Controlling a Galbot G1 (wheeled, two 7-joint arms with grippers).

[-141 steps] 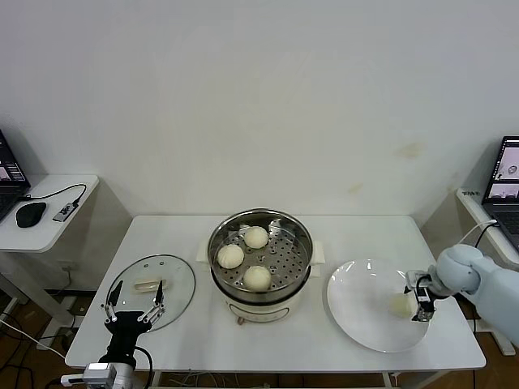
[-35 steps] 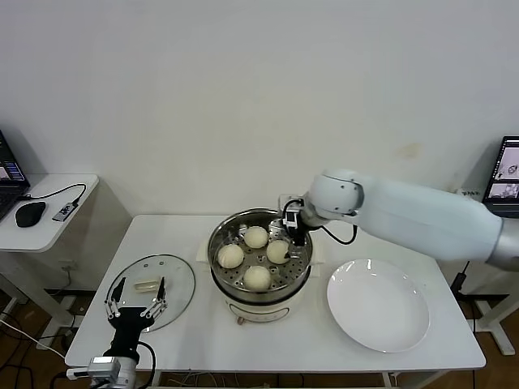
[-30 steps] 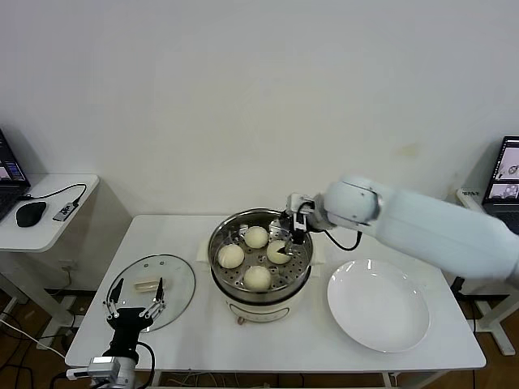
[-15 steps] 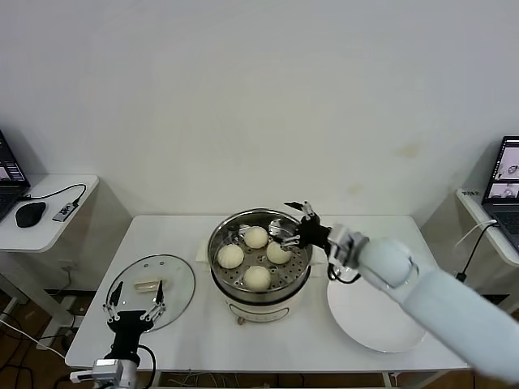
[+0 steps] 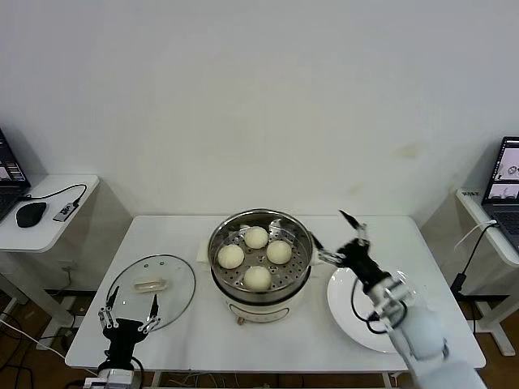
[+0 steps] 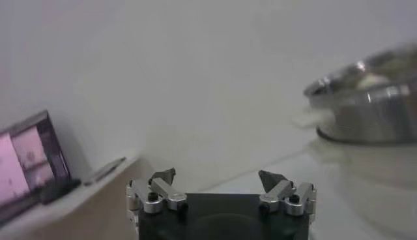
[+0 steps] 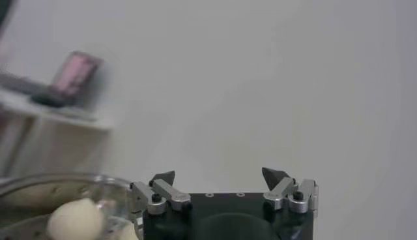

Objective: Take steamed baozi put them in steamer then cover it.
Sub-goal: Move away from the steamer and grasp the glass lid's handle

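Note:
My left gripper should close on the handle's raised bar (image 5: 143, 286), at the end of the bar that is farther from the steamer, so that I can lift the glass cover.
The steel steamer (image 5: 302, 243) stands at the table's middle on its cream base. Several cream-white baozi lie on its perforated tray, among them one at the back (image 5: 256, 237) and one at the front (image 5: 257, 277). The glass cover (image 5: 174, 279) lies flat on the table to the left, handle (image 5: 149, 284) up. My right gripper (image 5: 327, 227) is open and empty, just outside the pot's right rim. Its wrist view shows the open gripper (image 7: 220, 175) and two baozi, one partly hidden by the gripper. My left gripper (image 5: 131, 296) is open at the cover's near edge; its wrist view (image 6: 217, 176) shows the steamer (image 6: 365, 98) farther off.
A white plate (image 5: 349, 312) lies right of the steamer, partly under my right arm. A side table (image 5: 57, 231) with a mouse (image 5: 31, 214) stands at the left. A laptop (image 5: 504, 174) stands at the far right.
My right gripper carried the last baozi from the plate into the steamer, let it go and drew back to the right, out of the pot. My left gripper sank slightly.

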